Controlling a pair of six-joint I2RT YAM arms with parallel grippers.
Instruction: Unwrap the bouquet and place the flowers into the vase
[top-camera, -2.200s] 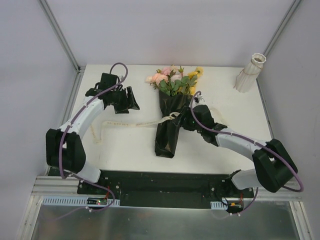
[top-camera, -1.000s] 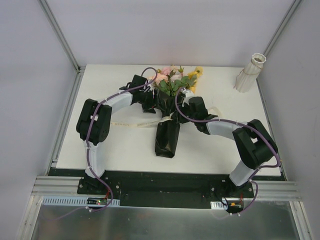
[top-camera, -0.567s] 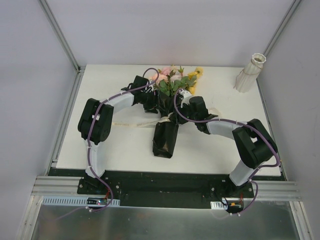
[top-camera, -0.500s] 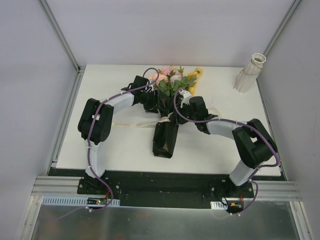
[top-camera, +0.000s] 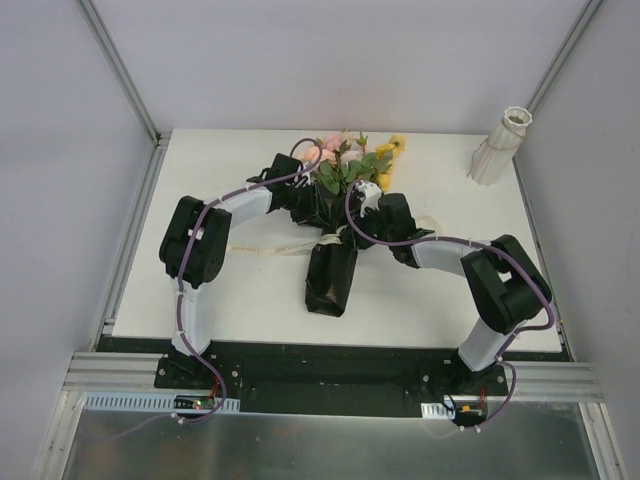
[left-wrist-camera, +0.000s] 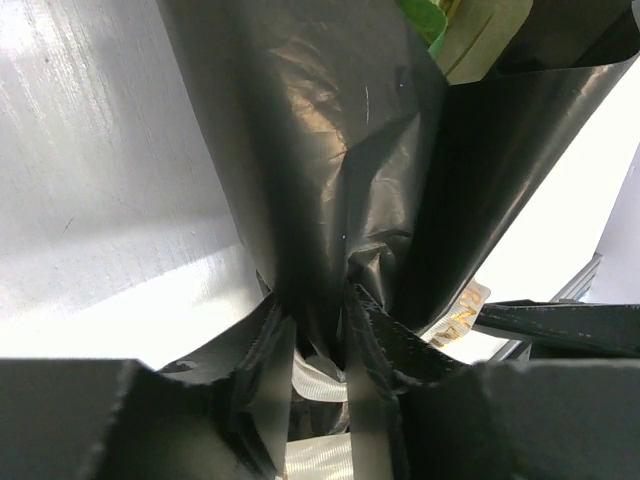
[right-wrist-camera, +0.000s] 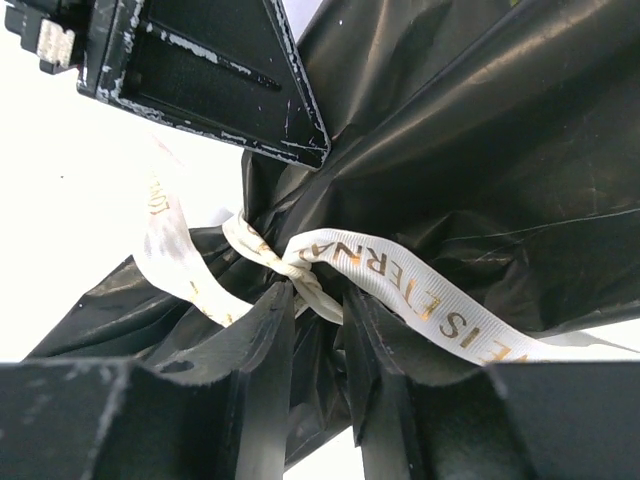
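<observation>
The ribbon (right-wrist-camera: 320, 302) next to the knot is between my right gripper's parted fingers, so I need to close them next and pinch the ribbon there.
The bouquet (top-camera: 333, 268) lies in the middle of the table, its flowers (top-camera: 350, 160) pointing to the far edge and still inside the black wrap (left-wrist-camera: 330, 150). A cream ribbon (right-wrist-camera: 420, 290) is knotted round the neck of the wrap. My left gripper (top-camera: 318, 208) comes in from the left and is shut on the gathered wrap (left-wrist-camera: 318, 320) at the neck. My right gripper (top-camera: 358, 228) comes in from the right, and its jaws are parted, with the ribbon next to the knot (right-wrist-camera: 305, 290) between them. The white ribbed vase (top-camera: 500, 145) stands upright at the far right corner.
A loose tail of the ribbon (top-camera: 260, 247) trails left across the white table (top-camera: 230, 300). Metal frame posts (top-camera: 120, 70) rise at the far corners, and a grey wall stands close behind the flowers. My left gripper's finger (right-wrist-camera: 200, 70) shows in the right wrist view.
My left arm swung in from the left to the bouquet's neck and its jaws closed on the wrap. My right gripper moved down onto the ribbon knot. The bouquet shifted slightly left.
</observation>
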